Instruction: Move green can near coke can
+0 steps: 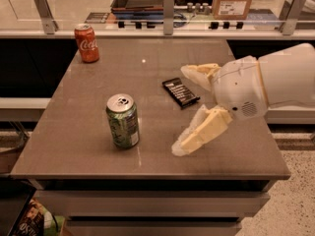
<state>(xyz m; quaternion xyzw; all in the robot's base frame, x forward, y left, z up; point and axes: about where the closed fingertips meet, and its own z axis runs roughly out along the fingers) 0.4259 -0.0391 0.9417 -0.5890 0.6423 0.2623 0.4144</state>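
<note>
The green can must move near the coke can, so its middle (124,125), below the silver top, will be gripped by my gripper.
The green can (122,120) stands upright on the brown table (88,151) near its front left. The coke can (86,43) stands upright at the table's far left corner, well apart from the green can. My gripper (183,111) comes in from the right above the table, open and empty, its cream fingers (197,134) spread wide. It is to the right of the green can, with a gap between them.
A black flat packet (180,92) lies on the table between the gripper's fingers and the table's middle. A glass rail with metal posts (168,6) runs along the far edge. A cardboard box (233,0) and a tray sit behind it.
</note>
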